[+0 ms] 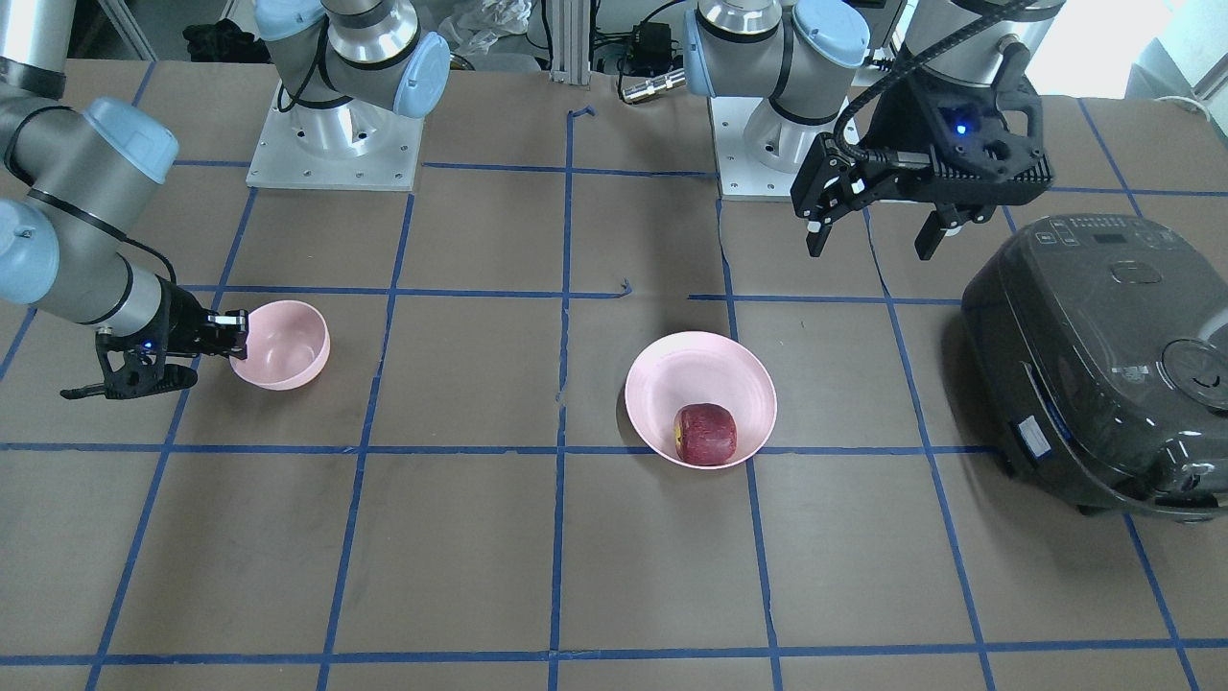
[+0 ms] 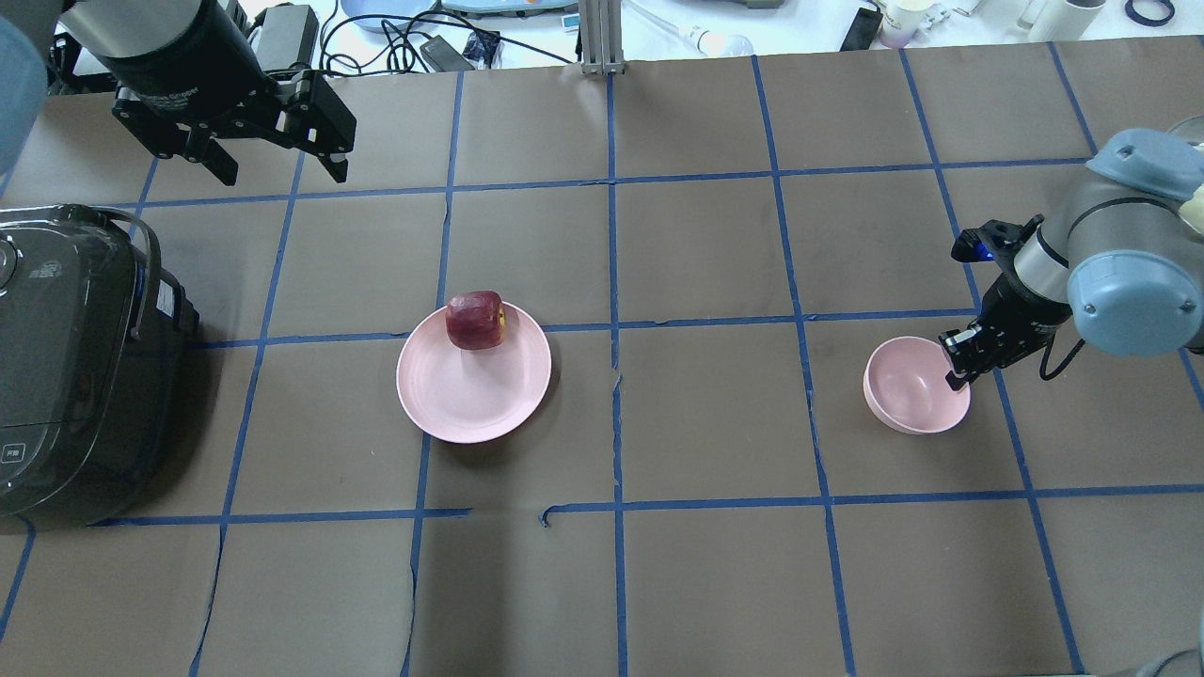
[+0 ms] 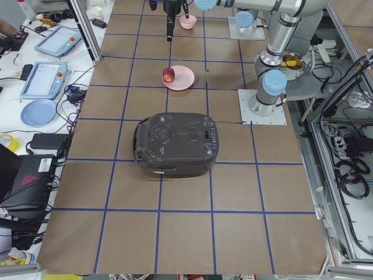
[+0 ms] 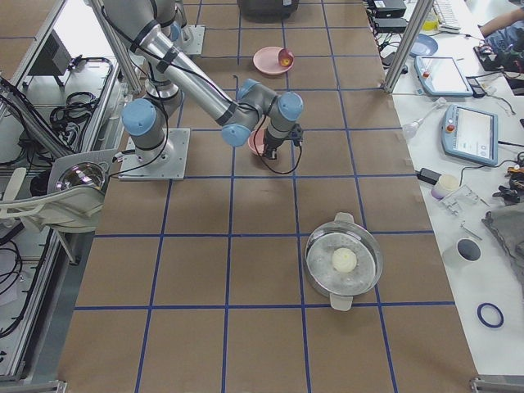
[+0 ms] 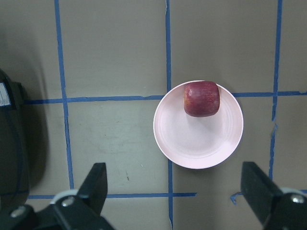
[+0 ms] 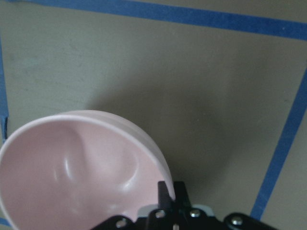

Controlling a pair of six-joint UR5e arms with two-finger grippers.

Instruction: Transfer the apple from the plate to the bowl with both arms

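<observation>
My right gripper will set the pink bowl down in the empty blue tape square (image 1: 460, 368) next to the plate's square.
The dark red apple (image 2: 475, 320) lies at the far edge of the shallow pink plate (image 2: 470, 390), left of the table's middle; the left wrist view shows the apple (image 5: 201, 98) and the plate (image 5: 196, 141) from straight above. My left gripper (image 2: 282, 167) is open and empty, high above the table, beyond and to the left of the plate. The front view shows it (image 1: 871, 238) open too. The small deep pink bowl (image 2: 914, 387) is on the right. My right gripper (image 2: 955, 369) is shut on the bowl's rim (image 6: 144, 143); the bowl (image 1: 283, 344) looks tilted.
A dark rice cooker (image 2: 66, 357) stands at the table's left end, close to the left arm. A steel pot (image 4: 344, 262) with a glass lid stands at the table's right end. Blue tape lines grid the brown table (image 2: 705, 564).
</observation>
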